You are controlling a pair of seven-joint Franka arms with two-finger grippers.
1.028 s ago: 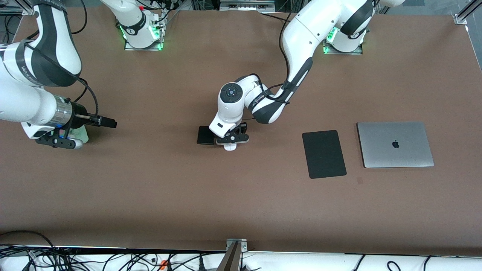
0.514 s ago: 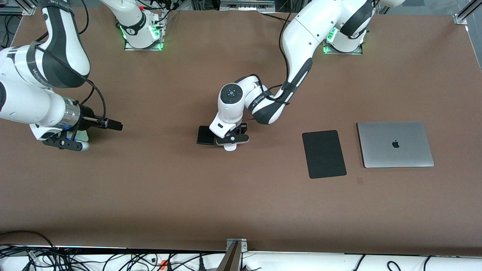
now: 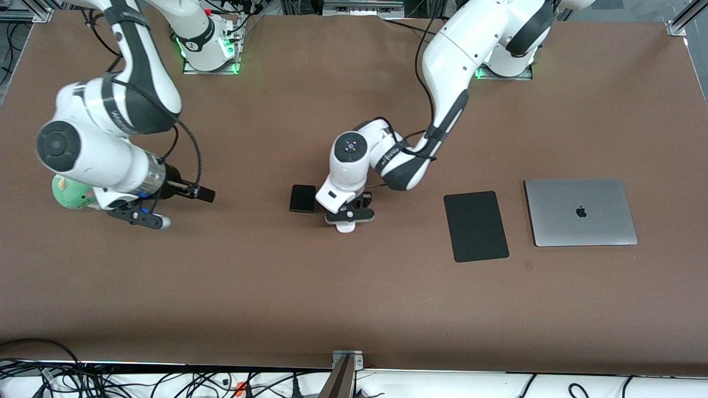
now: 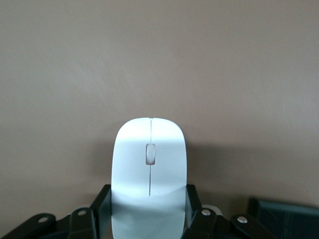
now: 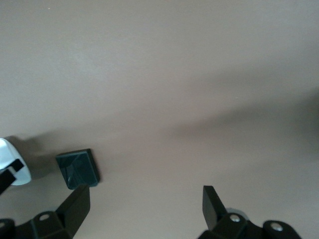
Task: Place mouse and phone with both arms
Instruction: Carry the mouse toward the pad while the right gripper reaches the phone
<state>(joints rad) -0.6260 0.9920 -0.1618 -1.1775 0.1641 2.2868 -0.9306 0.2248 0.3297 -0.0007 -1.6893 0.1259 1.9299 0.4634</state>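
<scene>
My left gripper has the white mouse, now low over the table's middle. It will let go of it on the middle of the black mouse pad [image 3: 475,222] beside the silver laptop.
The white mouse [image 3: 345,226] is between the fingers of my left gripper [image 3: 347,219] at the table's middle, low over the brown table. In the left wrist view the mouse [image 4: 149,159] sits between the two black fingers [image 4: 101,205] of the left gripper [image 4: 148,211]. The black phone [image 3: 302,198] lies flat beside it, toward the right arm's end. My right gripper [image 3: 202,194] is open and empty, between the plush and the phone. In the right wrist view the right gripper [image 5: 145,204] is wide open, with the phone [image 5: 77,169] and the mouse [image 5: 12,167] ahead of it.
A large black mouse pad [image 3: 475,225] and a closed silver laptop [image 3: 581,211] lie toward the left arm's end. A green plush toy [image 3: 69,192] sits under the right arm's wrist. Cables run along the table's near edge.
My left gripper has moved with the mouse away from the phone, toward the mouse pad, leaving the phone uncovered. My right arm has swung toward the table's middle, uncovering part of the green plush.
</scene>
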